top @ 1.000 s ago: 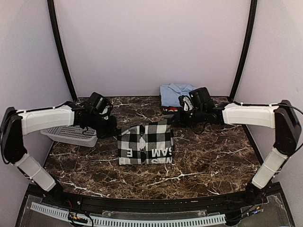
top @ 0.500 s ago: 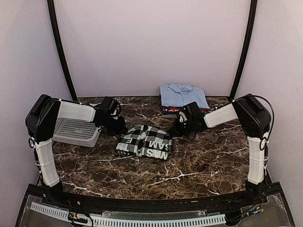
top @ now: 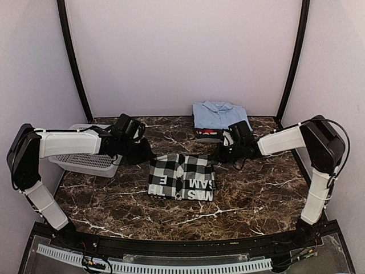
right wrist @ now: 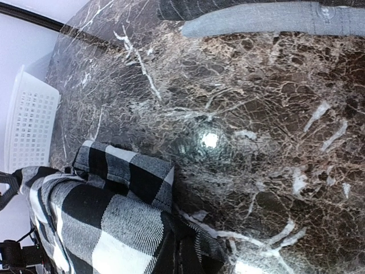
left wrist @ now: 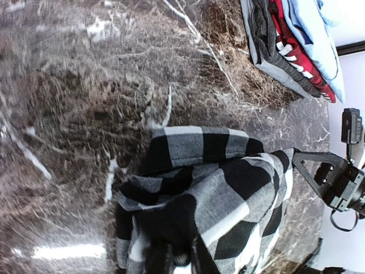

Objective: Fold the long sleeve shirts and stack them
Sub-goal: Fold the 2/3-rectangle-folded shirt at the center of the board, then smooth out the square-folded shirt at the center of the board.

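A flap of the checked shirt pokes out past its far fold, so my left gripper will open and regrip nearer the shirt's middle (top: pixel 167 157) to tuck it in.
The black-and-white checked shirt (top: pixel 181 177) lies folded mid-table, its white lettering along the near edge. My left gripper (top: pixel 145 155) sits low at its far left corner, shut on the checked cloth (left wrist: pixel 228 194). My right gripper (top: pixel 222 153) is low at the far right corner, likewise shut on a fold of the shirt (right wrist: pixel 108 217). Behind, a folded light blue collared shirt (top: pixel 219 114) tops a stack, with a red shirt (top: pixel 205 132) under it; the left wrist view shows that red shirt (left wrist: pixel 288 34) above a grey layer.
A grey perforated basket (top: pixel 85 162) stands at the left, behind my left arm, and shows too in the right wrist view as a white basket (right wrist: pixel 31 123). Brown marble table (top: pixel 256 200) runs to the purple back wall.
The checked shirt has gone from a fold with its far edge held up to a flatter fold and shifted a little right. Both grippers moved right with it, still at its far corners.
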Action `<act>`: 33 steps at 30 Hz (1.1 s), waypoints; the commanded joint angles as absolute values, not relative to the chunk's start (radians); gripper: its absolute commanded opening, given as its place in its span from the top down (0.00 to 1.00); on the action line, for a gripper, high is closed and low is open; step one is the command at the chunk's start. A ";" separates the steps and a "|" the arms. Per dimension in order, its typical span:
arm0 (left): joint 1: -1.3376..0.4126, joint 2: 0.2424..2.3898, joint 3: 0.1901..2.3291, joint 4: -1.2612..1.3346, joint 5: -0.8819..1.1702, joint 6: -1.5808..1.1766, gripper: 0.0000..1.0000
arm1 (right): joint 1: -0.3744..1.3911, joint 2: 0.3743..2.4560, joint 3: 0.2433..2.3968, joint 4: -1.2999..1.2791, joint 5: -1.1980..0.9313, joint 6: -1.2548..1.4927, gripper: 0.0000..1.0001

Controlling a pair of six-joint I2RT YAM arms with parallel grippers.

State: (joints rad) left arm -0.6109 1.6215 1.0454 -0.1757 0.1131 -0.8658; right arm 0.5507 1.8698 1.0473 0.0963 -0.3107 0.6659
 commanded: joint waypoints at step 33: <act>-0.633 1.920 1.315 -0.126 0.203 -0.655 0.72 | 0.717 1.963 1.258 -0.103 -0.096 0.585 0.67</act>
